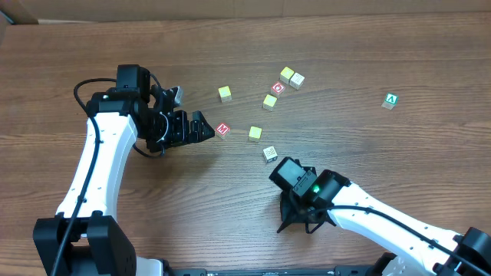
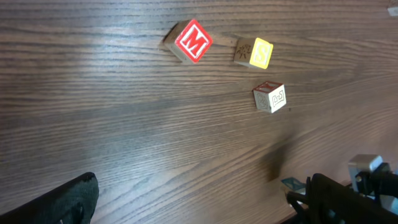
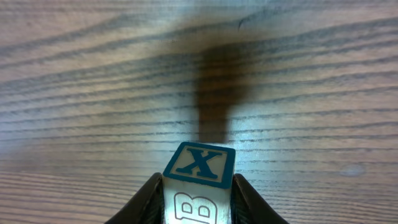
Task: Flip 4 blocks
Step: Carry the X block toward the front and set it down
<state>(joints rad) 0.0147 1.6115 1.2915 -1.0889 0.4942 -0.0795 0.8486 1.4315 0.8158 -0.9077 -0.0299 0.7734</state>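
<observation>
I need to close my left gripper on the opposite sides [image 1: 270,155] [image 2: 270,98] of the pale fine-print block, the one that is closest to my right gripper.
Several small wooden blocks lie mid-table: a red "M" block [image 1: 222,129] [image 2: 194,41], a yellow block [image 1: 255,133] [image 2: 255,52] and a pale fine-print block [image 1: 270,153] [image 2: 270,98]. More yellow blocks [image 1: 225,93] [image 1: 270,101] [image 1: 286,74] and a cream block [image 1: 297,80] sit farther back. My left gripper [image 1: 205,128] [image 2: 199,211] is open, just left of the "M" block, with nothing in it. My right gripper [image 1: 295,221] [image 3: 198,182] points down at the table's near side, shut on a block with a blue "X" face [image 3: 200,163] and an outlined "B" on its side. That block is hidden in the overhead view.
A red cube with a white ring [image 1: 278,88] sits among the back blocks. A green "A" cube [image 1: 391,100] lies alone at the far right. The right arm [image 2: 348,196] shows at the lower right of the left wrist view.
</observation>
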